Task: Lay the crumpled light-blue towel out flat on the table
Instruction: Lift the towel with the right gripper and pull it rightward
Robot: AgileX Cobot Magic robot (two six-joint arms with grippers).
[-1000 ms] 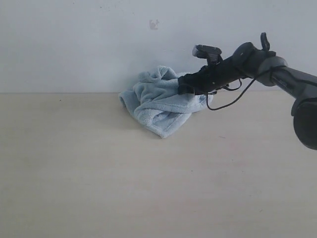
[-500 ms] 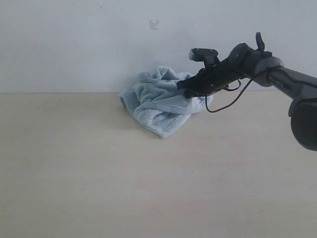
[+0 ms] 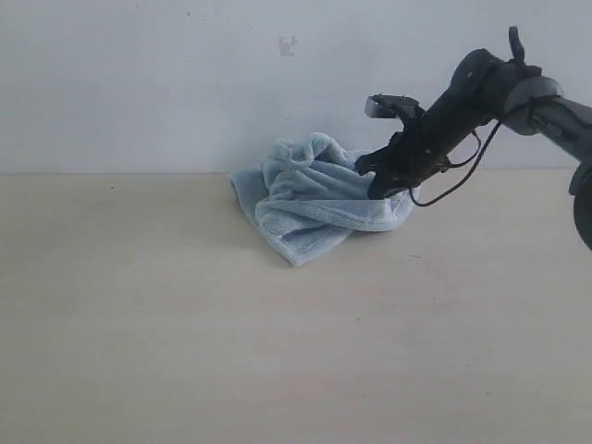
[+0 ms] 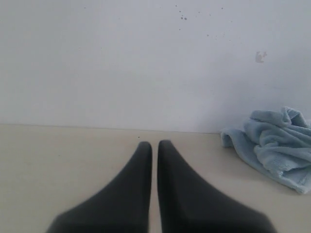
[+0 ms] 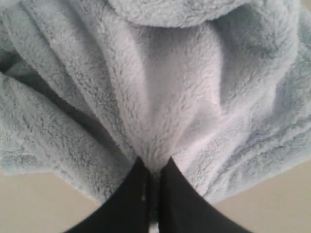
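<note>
Next, I let go of the light-blue towel with my right gripper so that it rests on bare table [image 3: 523, 324] farther to the right, away from the wall.
The light-blue towel [image 3: 314, 199] lies crumpled on the beige table [image 3: 185, 324] near the back wall. My right gripper [image 3: 373, 176] is shut on a fold at the towel's right side. In the right wrist view the fluffy towel [image 5: 160, 87] fills the frame and the right gripper [image 5: 154, 167] pinches a ridge of cloth between its tips. The left gripper [image 4: 151, 144] is shut with nothing in it, hovering over bare table [image 4: 58, 160], with the towel [image 4: 274, 145] off to one side. The left arm does not show in the exterior view.
A plain white wall [image 3: 185, 83] rises directly behind the table's far edge, right behind the towel. A black cable [image 3: 458, 180] loops below the right arm's wrist.
The right gripper closed on the towel and pulled rightward. The bundle shifted right and its right side stretched out. The left gripper stayed shut.
</note>
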